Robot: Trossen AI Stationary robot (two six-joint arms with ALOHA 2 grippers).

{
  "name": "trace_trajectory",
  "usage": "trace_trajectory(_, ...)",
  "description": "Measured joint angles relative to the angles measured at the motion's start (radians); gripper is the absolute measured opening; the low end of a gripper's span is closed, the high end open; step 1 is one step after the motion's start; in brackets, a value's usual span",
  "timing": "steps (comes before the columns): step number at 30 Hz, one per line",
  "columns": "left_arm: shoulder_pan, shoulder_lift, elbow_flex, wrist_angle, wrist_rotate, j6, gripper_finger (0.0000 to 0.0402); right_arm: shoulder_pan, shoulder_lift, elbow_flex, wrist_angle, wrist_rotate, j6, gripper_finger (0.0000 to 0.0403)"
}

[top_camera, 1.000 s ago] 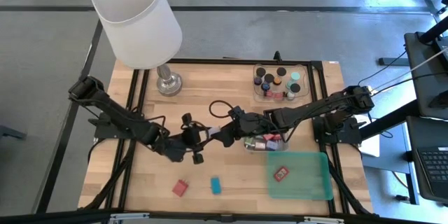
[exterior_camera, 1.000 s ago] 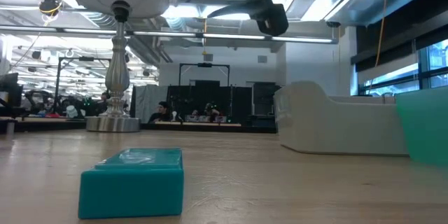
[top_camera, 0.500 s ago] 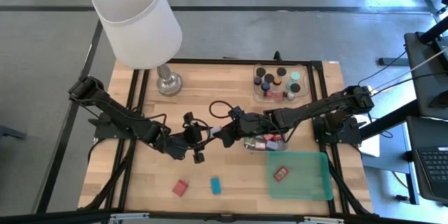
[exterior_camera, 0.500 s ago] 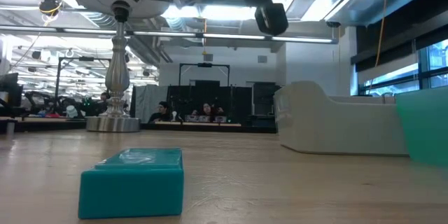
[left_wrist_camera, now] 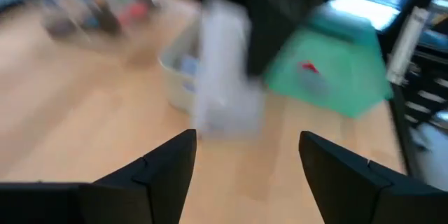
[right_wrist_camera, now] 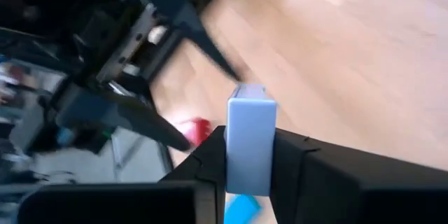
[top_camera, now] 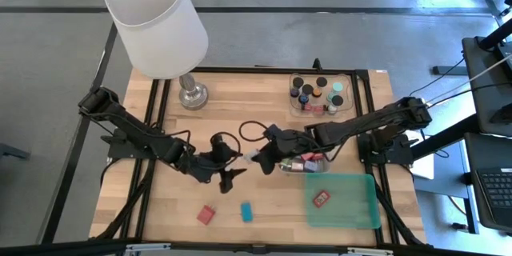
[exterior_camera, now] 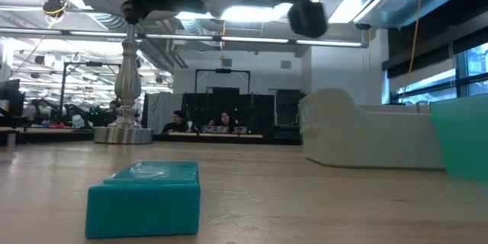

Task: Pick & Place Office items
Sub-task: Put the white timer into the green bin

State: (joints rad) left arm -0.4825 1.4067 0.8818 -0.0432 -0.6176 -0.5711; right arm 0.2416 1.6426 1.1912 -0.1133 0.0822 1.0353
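Observation:
I need to release the white timer from my right gripper in the green tray (top_camera: 338, 202) next to the red piece, near the middle of the tray.
A white timer (right_wrist_camera: 250, 136) hangs in the air over the middle of the table, with my right gripper (right_wrist_camera: 250, 175) shut on it. In the high view the right gripper (top_camera: 261, 160) reaches in from the right. My left gripper (top_camera: 232, 166) stands just left of the white timer, its fingers open and off it. In the left wrist view the white timer (left_wrist_camera: 224, 77) shows blurred beyond the open left gripper (left_wrist_camera: 246, 164). A red block (top_camera: 207, 214) and a teal block (top_camera: 246, 211) lie flat on the table near its front edge. My right gripper pinches the white timer by its two broad sides (right_wrist_camera: 238, 161) between its two fingers. The white timer's free end sticks out past the fingertips toward the left gripper. The fingers come from the table's right, slanting down. The white timer is lifted clear of the table.
A big white-shaded lamp (top_camera: 156, 24) stands at the far left. A clear tray (top_camera: 298, 96) with several capped cylinders sits at the far right. A grey tray (top_camera: 282, 168) lies under the right arm, and a green tray (top_camera: 352, 208) with a red piece (top_camera: 322, 198) is at the near right.
My right gripper has shut on the white timer. My left gripper has opened, let go of the white timer and rolled about its own line. The white timer has stayed in the air and moved a little to the right with my right gripper.

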Motion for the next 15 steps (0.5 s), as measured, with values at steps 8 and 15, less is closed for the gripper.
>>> trace_trajectory(8, -0.001, 0.0, 0.0, -0.127, 0.174, -0.212, 0.0251, 0.126, -0.152, 0.0, -0.365, -0.043, 0.001, 0.0066)
trace_trajectory(15, -0.012, 0.0, 0.0, -0.16, 0.246, -0.309, 0.0251, 0.32, -0.195, 0.0, -0.613, -0.125, 0.177, 0.0066)
